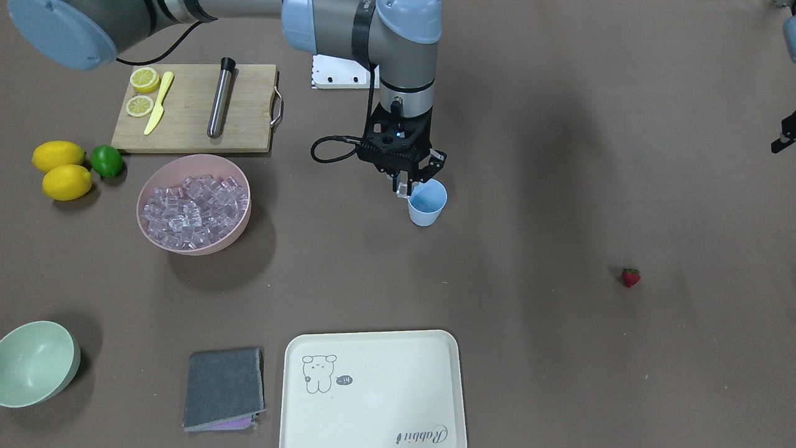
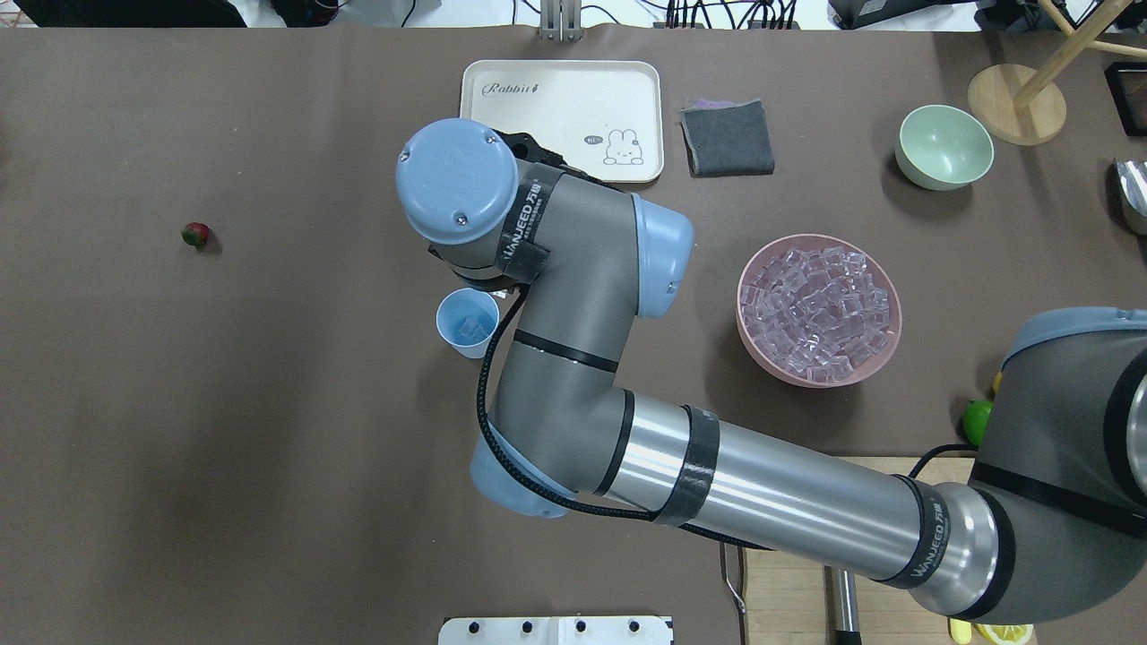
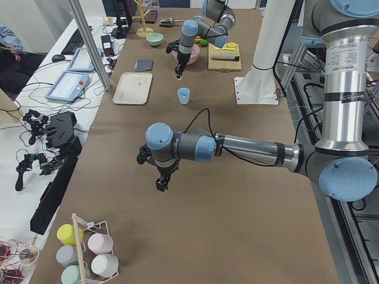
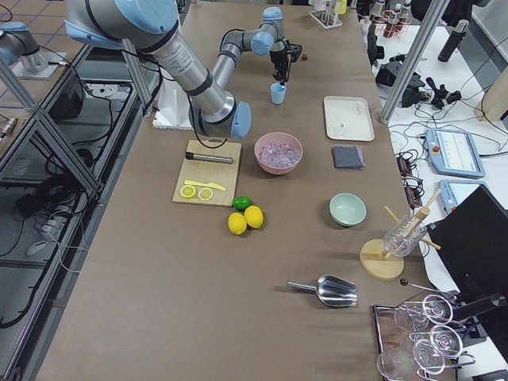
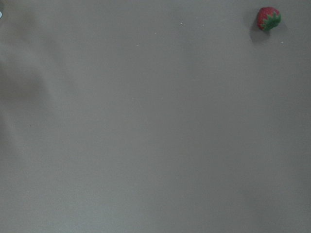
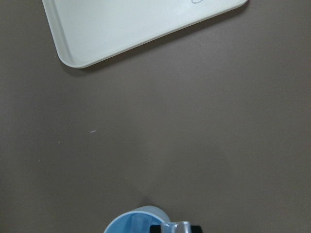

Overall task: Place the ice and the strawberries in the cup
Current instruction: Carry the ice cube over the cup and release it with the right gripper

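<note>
Next, my right gripper lets go of the clear ice cube inside the rim of the light-blue cup (image 1: 426, 201) (image 6: 138, 224) that stands in the middle of the table.
The light-blue cup (image 1: 428, 204) stands mid-table; it also shows in the overhead view (image 2: 467, 322) and at the bottom of the right wrist view (image 6: 133, 223). My right gripper (image 1: 405, 188) hangs just over the cup's rim, shut on one clear ice cube (image 6: 176, 226). The rest of the ice (image 1: 194, 208) fills the pink bowl (image 1: 239, 227). The strawberry (image 1: 630, 277) lies alone on the table, far from the cup, and shows at the top right of the left wrist view (image 5: 268, 18). My left gripper (image 3: 160, 184) hovers over bare table; I cannot tell if it is open or shut.
A cream tray (image 1: 373, 429), a grey cloth (image 1: 224, 389) and a pale green bowl (image 1: 34, 364) lie along the operators' edge. A cutting board (image 1: 193, 134) with lemon slices, a knife and a metal muddler lies beside two lemons (image 1: 62, 168) and a lime (image 1: 107, 160).
</note>
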Motion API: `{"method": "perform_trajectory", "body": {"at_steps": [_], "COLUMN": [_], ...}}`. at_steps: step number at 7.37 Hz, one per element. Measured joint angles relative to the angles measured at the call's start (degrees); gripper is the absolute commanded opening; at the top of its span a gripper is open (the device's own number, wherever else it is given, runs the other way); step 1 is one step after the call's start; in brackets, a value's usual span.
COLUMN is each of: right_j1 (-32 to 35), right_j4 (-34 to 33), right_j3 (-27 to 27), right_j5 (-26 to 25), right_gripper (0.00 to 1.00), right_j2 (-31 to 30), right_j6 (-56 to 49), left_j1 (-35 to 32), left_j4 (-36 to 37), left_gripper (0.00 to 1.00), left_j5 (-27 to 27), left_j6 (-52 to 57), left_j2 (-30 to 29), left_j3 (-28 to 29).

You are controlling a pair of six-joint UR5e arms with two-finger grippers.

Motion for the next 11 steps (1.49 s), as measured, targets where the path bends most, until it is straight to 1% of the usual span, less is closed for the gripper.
{"method": "perform_trajectory", "body": {"at_steps": [2,3,4,6,7,9,10,11], "right_j1": [-1.5,-1.9,-2.1,-2.3,-2.4,-2.6,-1.9,-0.4], "right_j4": [0.0,0.2,0.8,4.4,5.8,7.5,7.6,7.7], "right_j3": [-0.8,-1.0,-1.5,-4.1,-5.0,-5.7,-5.8,-5.6], "right_j5": [-0.7,-1.1,-1.3,-2.2,-3.0,-3.9,-3.1,-1.0], "right_gripper": [0.00,0.00,0.00,0.00,0.99,1.00,1.00,1.00], "right_j2": [0.8,0.8,0.9,1.0,1.1,1.3,0.8,-0.2], "right_j6": [0.0,-0.3,-0.4,-0.1,0.1,1.1,2.0,2.1], "left_j1": [0.0,0.0,0.0,0.0,0.0,0.2,1.0,2.8], "left_j4": [-1.4,-2.8,-5.5,-11.5,-12.9,-16.7,-20.0,-23.0], "left_gripper": [0.98,0.98,0.98,0.98,0.98,0.98,0.98,0.98], "left_j5": [-9.9,-14.8,-16.0,-14.5,-14.3,-14.1,-12.8,-9.5], "left_j6": [-7.8,-9.4,-10.1,-10.7,-11.3,-15.8,-18.6,-20.8], "left_j2": [-1.9,-2.1,-2.1,-1.8,-2.0,-2.5,-2.7,-3.2], "left_j3": [0.5,1.1,1.7,2.4,2.6,2.8,3.0,3.1]}}
